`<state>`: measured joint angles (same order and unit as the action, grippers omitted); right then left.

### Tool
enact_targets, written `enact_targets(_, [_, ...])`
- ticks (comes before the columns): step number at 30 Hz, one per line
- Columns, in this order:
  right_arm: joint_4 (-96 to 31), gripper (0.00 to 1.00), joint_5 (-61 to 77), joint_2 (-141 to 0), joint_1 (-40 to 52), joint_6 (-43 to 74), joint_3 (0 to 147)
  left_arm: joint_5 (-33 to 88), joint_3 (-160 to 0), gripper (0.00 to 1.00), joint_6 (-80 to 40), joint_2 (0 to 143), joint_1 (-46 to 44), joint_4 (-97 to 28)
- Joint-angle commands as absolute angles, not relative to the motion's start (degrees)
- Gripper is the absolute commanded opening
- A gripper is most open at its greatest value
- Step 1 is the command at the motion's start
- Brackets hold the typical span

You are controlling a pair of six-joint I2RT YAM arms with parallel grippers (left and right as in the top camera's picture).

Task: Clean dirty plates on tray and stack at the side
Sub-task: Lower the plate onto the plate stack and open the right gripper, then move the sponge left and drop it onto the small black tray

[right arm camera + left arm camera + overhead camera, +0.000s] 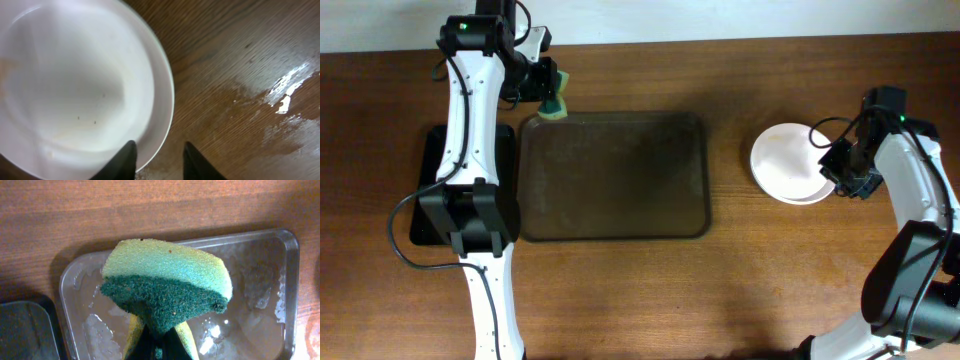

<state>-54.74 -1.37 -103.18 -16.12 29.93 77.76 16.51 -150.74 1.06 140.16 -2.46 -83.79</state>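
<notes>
My left gripper is to let go of the yellow-green sponge inside the far end of the narrow black tray (481,161) (9,348).
The white plates (785,160) sit stacked on the table to the right of the dark brown tray (610,175), which has no plates on it. In the right wrist view the top plate (75,85) shows faint specks and a pale smear. My right gripper (842,175) is open at the stack's right edge; its fingers (159,157) straddle the rim, one over the plate and one over the table. My left gripper (545,85) is shut on a yellow-green sponge (553,104) over the tray's far left corner. The left wrist view shows the sponge (165,280) above the wet tray (250,280).
A narrow black tray (428,150) lies left of the brown tray, partly under the left arm; its corner shows in the left wrist view (25,330). A wet patch (285,95) shines on the wooden table right of the plates.
</notes>
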Motion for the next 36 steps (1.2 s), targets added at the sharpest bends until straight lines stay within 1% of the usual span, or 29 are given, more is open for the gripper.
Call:
enact_targets(1, [-56.01, 0.38, 2.48, -102.32, -14.06, 25.98, 78.74, 16.64, -152.51, 0.01, 0.73, 138.93, -1.56, -86.72])
enact_targets(4, [-58.50, 0.41, 2.61, -99.63, -11.42, 25.69, 81.82, 13.96, -154.28, 0.01, -0.19, 137.25, 0.86, -92.07])
enact_targets(6, [-58.72, 0.48, 2.72, -97.56, -8.80, 25.69, 83.22, 11.29, -154.52, 0.01, -0.89, 135.46, 3.36, -96.42])
enact_targets(7, [-58.57, 0.52, 2.83, -96.62, -6.87, 25.71, 83.70, 10.90, -154.17, 0.01, -0.86, 134.19, 5.08, -96.75])
enact_targets(9, [-58.06, 0.56, 2.83, -96.14, -3.92, 25.71, 83.77, 10.90, -153.77, 0.01, -0.86, 132.51, 7.01, -96.75])
enact_targets(13, [-57.63, 0.60, 2.81, -96.25, 1.26, 25.71, 83.74, 8.16, -147.30, 0.01, -0.86, 127.72, 8.43, -96.75])
enact_targets(14, [-57.19, 0.63, 2.81, -96.25, 2.57, 25.71, 83.74, 4.78, -142.89, 0.01, -1.43, 125.60, 8.43, -96.73])
enact_targets(16, [-56.01, 0.67, 2.81, -96.25, 4.93, 25.71, 83.74, -7.29, -133.40, 0.01, -8.47, 122.39, 8.45, -96.05])
enact_targets(17, [-55.11, 0.70, 2.76, -96.25, 6.52, 25.71, 83.74, -12.32, -127.92, 0.01, -11.25, 121.58, 8.45, -93.21])
enact_targets(18, [-54.74, 0.71, 2.74, -96.25, 7.33, 25.69, 83.74, -13.08, -123.98, 0.01, -11.27, 121.56, 8.45, -89.76])
enact_targets(21, [-53.93, 0.72, 2.35, -96.25, 9.06, 25.69, 83.74, -13.08, -114.50, 0.01, -11.31, 121.58, 8.51, -78.59])
enact_targets(23, [-53.95, 0.73, 2.35, -96.25, 9.67, 25.69, 83.74, -12.91, -107.77, 0.01, -11.29, 121.58, 8.71, -68.71])
enact_targets(26, [-53.95, 0.73, 2.37, -96.25, 9.80, 25.71, 83.74, -12.88, -100.64, 0.01, -11.29, 121.60, 8.71, -57.76])
enact_targets(28, [-53.95, 0.73, 2.37, -96.25, 9.80, 25.71, 83.74, -12.93, -97.14, 0.10, -11.29, 121.60, 8.71, -53.34])
enact_targets(30, [-54.02, 0.73, 2.37, -96.25, 9.80, 25.71, 83.74, -12.91, -94.35, 0.13, -11.29, 121.60, 8.71, -49.82])
enact_targets(32, [-54.22, 0.74, 2.37, -96.25, 9.80, 25.69, 83.74, -12.88, -92.53, 0.19, -11.29, 121.60, 8.71, -47.99])
enact_targets(33, [-54.30, 0.74, 2.37, -96.25, 9.80, 25.71, 83.74, -12.88, -92.44, 0.31, -11.29, 121.64, 8.71, -48.07])
enact_targets(34, [-54.30, 0.73, 2.37, -96.25, 9.80, 25.71, 83.74, -12.88, -92.44, 0.46, -11.29, 121.64, 8.71, -48.10])
enact_targets(35, [-54.30, 0.74, 2.37, -96.25, 9.80, 25.69, 83.74, -12.86, -92.47, 0.66, -11.29, 121.62, 8.71, -48.07])
enact_targets(36, [-54.30, 0.74, 2.37, -96.25, 9.80, 25.69, 83.74, -12.73, -92.58, 0.81, -11.29, 121.62, 8.69, -48.12])
